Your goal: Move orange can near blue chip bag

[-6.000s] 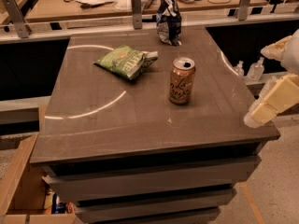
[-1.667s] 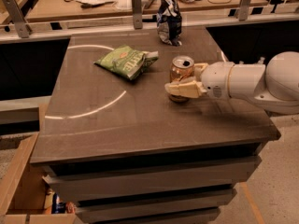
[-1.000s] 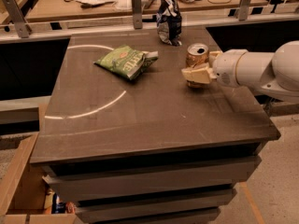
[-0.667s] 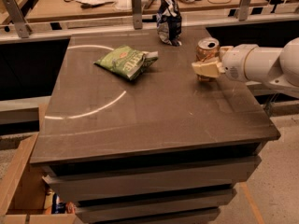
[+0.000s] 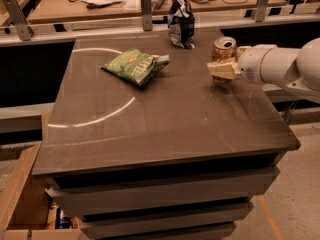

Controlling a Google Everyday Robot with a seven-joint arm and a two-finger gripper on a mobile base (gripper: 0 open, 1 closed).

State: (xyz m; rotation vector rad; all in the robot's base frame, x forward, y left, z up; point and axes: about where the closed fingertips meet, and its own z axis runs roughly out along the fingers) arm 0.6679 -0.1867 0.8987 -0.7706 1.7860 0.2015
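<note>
The orange can will go at the dark table's far corner (image 5: 210, 47), close beside the blue chip bag. My gripper will let go of it there.
The orange can (image 5: 223, 49) stands upright at the right side of the dark table (image 5: 165, 119), its silver top showing. My gripper (image 5: 223, 68) reaches in from the right, and its pale fingers (image 5: 218, 69) are shut around the can's lower body. I cannot tell whether the can rests on the table or hangs just above it. The blue chip bag (image 5: 181, 23) stands upright at the table's far edge, to the left of and behind the can, a short gap away.
A flat green chip bag (image 5: 135, 65) lies left of centre on the table. A workbench with cables and metal posts (image 5: 146, 0) runs behind the table. An open cardboard box (image 5: 25, 204) sits on the floor at lower left.
My gripper has closed on the orange can and carried it from the table's middle right toward the far right, closer to the blue chip bag. In the last stretch it hardly moved.
</note>
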